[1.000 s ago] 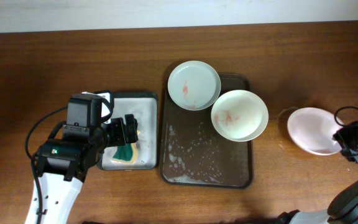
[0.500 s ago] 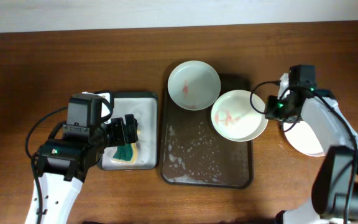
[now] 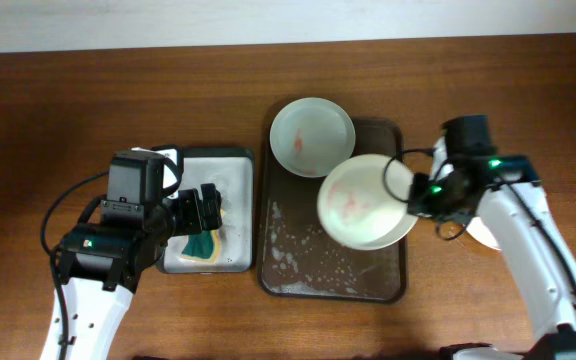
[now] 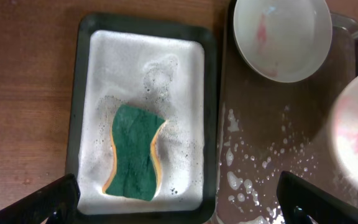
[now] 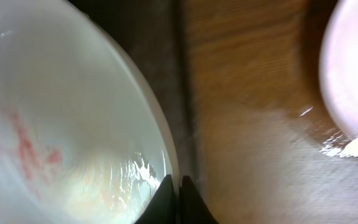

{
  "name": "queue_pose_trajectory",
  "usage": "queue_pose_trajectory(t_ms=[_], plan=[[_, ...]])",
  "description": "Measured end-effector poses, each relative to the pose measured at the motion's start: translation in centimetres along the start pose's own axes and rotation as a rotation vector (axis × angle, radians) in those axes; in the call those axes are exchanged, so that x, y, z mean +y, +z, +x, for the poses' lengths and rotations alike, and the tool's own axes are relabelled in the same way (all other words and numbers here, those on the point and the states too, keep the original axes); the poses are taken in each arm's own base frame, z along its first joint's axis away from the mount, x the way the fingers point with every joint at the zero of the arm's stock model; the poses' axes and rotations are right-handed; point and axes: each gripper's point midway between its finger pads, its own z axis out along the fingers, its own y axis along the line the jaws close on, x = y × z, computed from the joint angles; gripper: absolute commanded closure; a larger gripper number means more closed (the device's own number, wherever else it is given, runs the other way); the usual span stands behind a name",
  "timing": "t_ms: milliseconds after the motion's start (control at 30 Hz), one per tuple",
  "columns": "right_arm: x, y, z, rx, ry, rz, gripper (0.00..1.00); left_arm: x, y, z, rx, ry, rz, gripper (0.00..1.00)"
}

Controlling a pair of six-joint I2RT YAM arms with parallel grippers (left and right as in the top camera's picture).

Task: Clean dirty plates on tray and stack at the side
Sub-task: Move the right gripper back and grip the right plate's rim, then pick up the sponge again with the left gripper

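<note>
My left gripper will pick up the sponge [image 3: 203, 246] and scrub the plate in my right gripper before stacking it, because that plate still has red smears.
My right gripper [image 3: 420, 192] is shut on the rim of a white plate with red smears [image 3: 363, 202] and holds it tilted above the dark brown tray [image 3: 298, 275]; the pinch shows in the right wrist view [image 5: 174, 186] on the plate [image 5: 61, 118]. A second smeared plate [image 3: 311, 136] rests on the tray's far left corner, also in the left wrist view [image 4: 283, 37]. A third plate [image 5: 353, 68] lies on the table to the right, mostly hidden overhead by my arm. My left gripper [image 4: 176, 199] is open above the sponge [image 4: 134, 152].
A small grey-white tray [image 3: 230, 160] with suds holds the green-yellow sponge [image 3: 203, 243], left of the brown tray. Soapy water spots cover the brown tray's floor [image 4: 260, 162]. A wall edge runs along the table's far side.
My right arm came in from the right edge, closed on the right plate's rim and has lifted it, tilted, leftward over the tray. The left arm has not moved.
</note>
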Motion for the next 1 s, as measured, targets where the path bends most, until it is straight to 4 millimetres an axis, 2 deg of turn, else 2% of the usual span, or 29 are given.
queue_pose_trajectory(t_ms=[67,133,167,200,233,333,400,467,500,567,600,667,700,767,800,833,900,1000], plan=[[2.3,1.6,1.4,0.012,-0.008,-0.009,0.96,0.0,0.0,0.0,0.0,0.0,0.0,0.01],[3.7,4.3,3.2,0.027,0.004,0.006,0.96,0.0,0.0,0.0,-0.001,0.0,0.001,0.01],[3.6,5.6,4.1,0.037,0.027,0.02,0.86,0.0,0.0,0.0,-0.001,0.0,0.001,0.01],[3.8,6.5,3.8,0.005,0.033,0.015,0.69,0.0,0.0,0.0,0.0,0.0,0.0,0.01],[3.8,6.9,3.7,-0.004,0.019,0.017,0.62,0.0,0.0,0.0,0.0,0.0,0.0,0.01],[4.0,6.1,3.8,0.015,-0.101,0.027,0.6,-0.3,0.0,0.8,0.035,-0.002,0.023,0.01],[5.1,3.7,2.5,-0.011,-0.197,0.014,0.6,-0.6,-0.1,1.5,0.067,-0.005,0.041,0.0],[6.5,0.4,1.2,-0.071,-0.276,-0.027,0.6,-0.3,0.4,1.9,0.094,-0.007,0.025,0.04],[7.2,-1.2,0.8,-0.112,-0.308,-0.061,0.6,0.3,1.4,2.2,0.12,-0.009,-0.011,0.11],[7.8,-2.7,1.1,-0.134,-0.335,-0.104,0.6,1.3,3.5,2.9,0.147,-0.013,-0.059,0.29],[8.0,-3.1,1.5,-0.132,-0.345,-0.123,0.6,2.2,5.8,3.7,0.179,-0.022,-0.094,0.34],[8.2,-3.2,2.2,-0.108,-0.358,-0.144,0.6,3.3,9.1,5.5,0.243,-0.021,-0.134,0.51],[8.2,-3.2,2.5,-0.096,-0.36,-0.147,0.61,3.6,10.6,6.2,0.27,-0.026,-0.148,0.67],[8.4,-3.2,2.9,-0.083,-0.367,-0.156,0.61,4.3,14.0,7.3,0.328,-0.019,-0.176,0.82],[8.4,-3.2,3.0,-0.078,-0.368,-0.158,0.61,4.6,15.0,7.8,0.348,-0.018,-0.184,0.88],[8.5,-3.2,3.0,-0.077,-0.369,-0.159,0.61,4.9,16.2,8.3,0.368,-0.017,-0.194,1.0],[8.5,-3.2,3.1,-0.073,-0.368,-0.161,0.61,5.1,17.3,8.7,0.386,-0.021,-0.204,1.0],[8.5,-3.2,3.1,-0.073,-0.369,-0.161,0.61,4.8,17.4,8.5,0.401,-0.01,-0.19,1.0]])
